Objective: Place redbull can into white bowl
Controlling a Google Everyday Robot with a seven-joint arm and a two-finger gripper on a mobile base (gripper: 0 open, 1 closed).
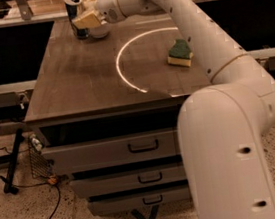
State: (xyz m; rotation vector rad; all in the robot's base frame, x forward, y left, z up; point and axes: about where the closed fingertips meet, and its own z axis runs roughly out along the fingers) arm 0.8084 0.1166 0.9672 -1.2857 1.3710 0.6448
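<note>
My gripper is going to release the redbull can inside the white bowl (92, 19) near the far edge of the brown table.
The redbull can (74, 11) is held upright at the far left of the table top, its silver top showing. My gripper (85, 17) is shut on the can, with a tan finger pad (87, 20) across its side. The white bowl (99, 32) sits on the table just right of the can and right under the gripper's wrist, mostly hidden by it. The can's base is level with the bowl, beside its left rim. The arm reaches in from the right across the table.
A green and yellow sponge (180, 54) lies on the right side of the brown table (83, 83). A bright ring of light (122, 68) marks the table top. Drawers (142, 146) are below the front edge. A cable lies on the floor at left.
</note>
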